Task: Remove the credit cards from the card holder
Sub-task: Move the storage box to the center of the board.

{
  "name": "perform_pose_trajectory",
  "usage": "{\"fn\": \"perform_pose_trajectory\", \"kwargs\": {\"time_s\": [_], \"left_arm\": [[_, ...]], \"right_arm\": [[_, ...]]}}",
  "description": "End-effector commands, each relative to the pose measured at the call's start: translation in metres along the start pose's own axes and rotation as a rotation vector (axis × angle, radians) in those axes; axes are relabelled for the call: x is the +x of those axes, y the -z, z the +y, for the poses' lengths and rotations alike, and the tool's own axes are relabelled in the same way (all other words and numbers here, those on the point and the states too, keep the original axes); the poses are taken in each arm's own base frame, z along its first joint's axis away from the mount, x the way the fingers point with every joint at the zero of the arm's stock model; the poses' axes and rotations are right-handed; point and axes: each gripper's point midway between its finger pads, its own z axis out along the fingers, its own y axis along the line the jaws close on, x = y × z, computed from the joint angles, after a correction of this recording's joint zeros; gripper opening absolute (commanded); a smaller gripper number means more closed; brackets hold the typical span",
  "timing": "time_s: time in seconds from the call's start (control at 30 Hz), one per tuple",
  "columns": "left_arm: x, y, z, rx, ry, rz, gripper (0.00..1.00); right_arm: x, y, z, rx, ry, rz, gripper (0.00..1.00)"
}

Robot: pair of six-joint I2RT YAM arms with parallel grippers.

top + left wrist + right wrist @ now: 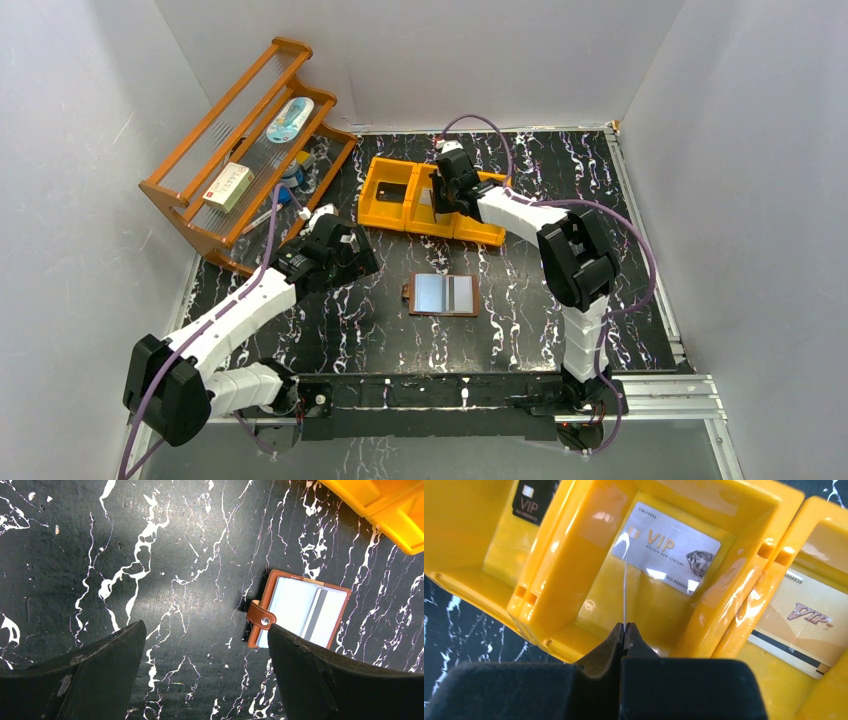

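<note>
Next, my right gripper releases the thin credit card so that it goes over the silvery card in the orange bin's middle compartment (pixel 437 204) (pixel 669 552). The thin card is now held above that compartment.
The brown card holder (pixel 443 295) lies open on the black marbled table, its pale-blue pockets up; a grey stripe shows in the card holder (pixel 300 612). My left gripper (pixel 206 626) hovers open and empty just left of it, also seen from above (pixel 350 255). My right gripper (pixel 625 625) is shut on a thin credit card (pixel 625 580) seen edge-on, over the middle compartment of the orange bin (pixel 574 545). A silvery card (pixel 666 542) lies flat in that compartment. A black card (pixel 531 502) lies in the left one and a tan card (pixel 799 625) in the right one.
The orange bin (pixel 372 190) stands at the back centre, under my right gripper (pixel 445 195). A wooden rack (pixel 180 190) at the back left holds a white-and-red box (pixel 228 186) and a pale-blue packet (pixel 290 118). White walls close in the table on three sides.
</note>
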Motion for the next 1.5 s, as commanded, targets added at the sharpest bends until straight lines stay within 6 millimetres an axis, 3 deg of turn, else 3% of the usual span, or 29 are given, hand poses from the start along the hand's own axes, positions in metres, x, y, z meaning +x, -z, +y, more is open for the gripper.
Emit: {"fn": "perform_pose_trajectory", "kwargs": {"time_s": [0.0,0.2,0.67,0.77,0.97,1.07,1.2,1.3,1.47], "left_arm": [[-0.003,0.002,0.004,-0.015,0.011,-0.013,0.91],[-0.003,0.002,0.002,-0.011,0.01,-0.012,0.91],[0.002,-0.002,-0.002,0.01,0.013,0.014,0.9],[0.004,-0.004,-0.003,0.012,0.011,0.023,0.9],[0.006,-0.007,-0.005,0.021,0.005,0.036,0.9],[0.007,-0.007,-0.005,0.022,0.006,0.038,0.89],[0.005,-0.007,-0.007,0.029,0.004,0.031,0.89],[0.002,-0.005,-0.007,0.031,-0.009,0.022,0.89],[0.001,-0.003,-0.003,0.015,-0.01,0.009,0.89]], "right_arm": [[-0.017,0.009,0.011,-0.025,0.066,-0.027,0.0],[0.007,0.024,0.002,-0.03,0.126,0.028,0.0],[0.031,0.059,-0.03,0.02,0.285,0.035,0.0],[0.023,0.07,-0.038,0.03,0.314,0.014,0.0],[0.011,0.076,-0.049,0.055,0.362,-0.024,0.0],[0.005,0.076,-0.042,0.015,0.402,-0.04,0.0],[-0.018,0.073,-0.013,-0.123,0.463,-0.123,0.0],[-0.038,0.06,-0.004,-0.164,0.745,-0.23,0.0],[-0.038,0.022,-0.026,-0.057,1.134,-0.24,0.0]]}}
